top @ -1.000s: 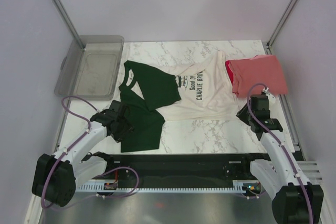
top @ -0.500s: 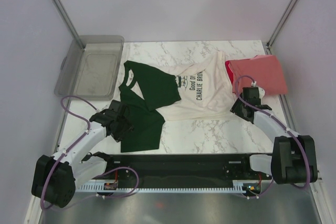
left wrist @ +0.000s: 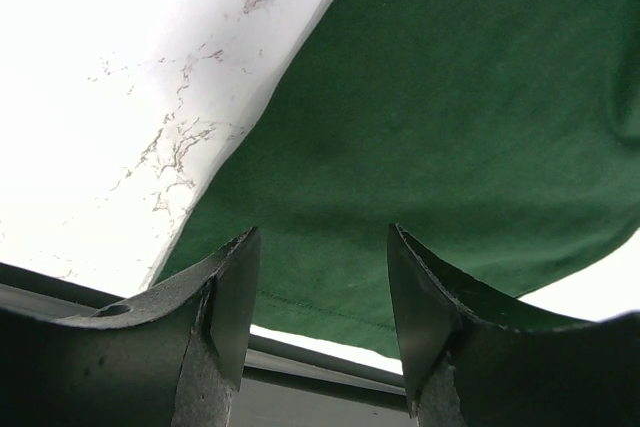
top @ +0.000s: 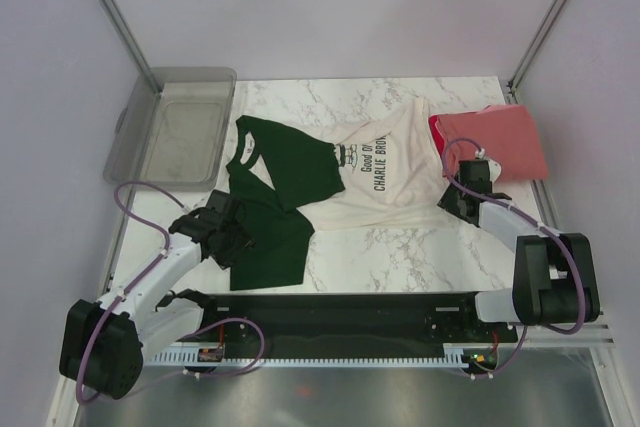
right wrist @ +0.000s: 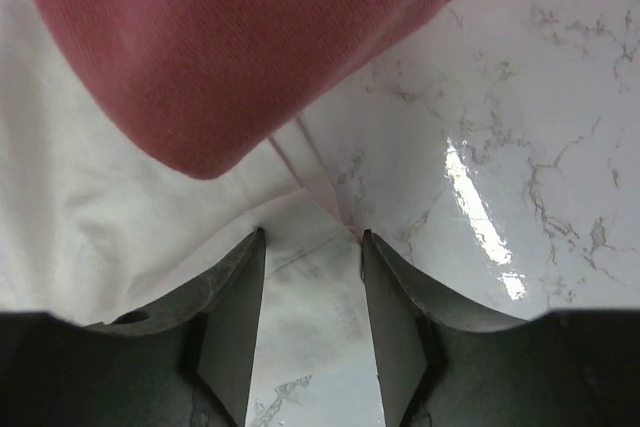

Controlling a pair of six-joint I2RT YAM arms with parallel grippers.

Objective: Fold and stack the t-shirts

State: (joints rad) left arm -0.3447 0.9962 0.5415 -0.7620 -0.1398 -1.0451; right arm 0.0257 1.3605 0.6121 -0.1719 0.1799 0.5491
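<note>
A green sleeve is lying over the drawing on the cream t-shirt, so my left gripper needs to grab the near sleeve (top: pixel 262 269) and swing the shirt flat together with my right gripper.
The cream-white t-shirt (top: pixel 390 182) with dark green sleeves and black lettering lies spread across the middle of the marble table, its green part (top: pixel 275 197) folded at the left. The coral-red t-shirt (top: pixel 497 141) lies folded at the back right, overlapping the cream one's edge. My left gripper (top: pixel 238 235) is open low over the green cloth's near hem (left wrist: pixel 400 147). At the cream shirt's right corner my right gripper (top: pixel 456 197) is open, and the corner of cream cloth (right wrist: pixel 300 247) lies between its fingers, with the red shirt (right wrist: pixel 250 37) just beyond.
A clear grey plastic bin (top: pixel 175 137) stands at the back left. Metal frame posts rise at both back corners. The table's near edge and a black rail (top: pixel 350 307) run just behind the left gripper. Bare marble (right wrist: pixel 500 147) shows right of the right gripper.
My right arm has reached forward and left to the cream shirt's right corner, and its jaws have opened wider. The left arm has stayed put.
</note>
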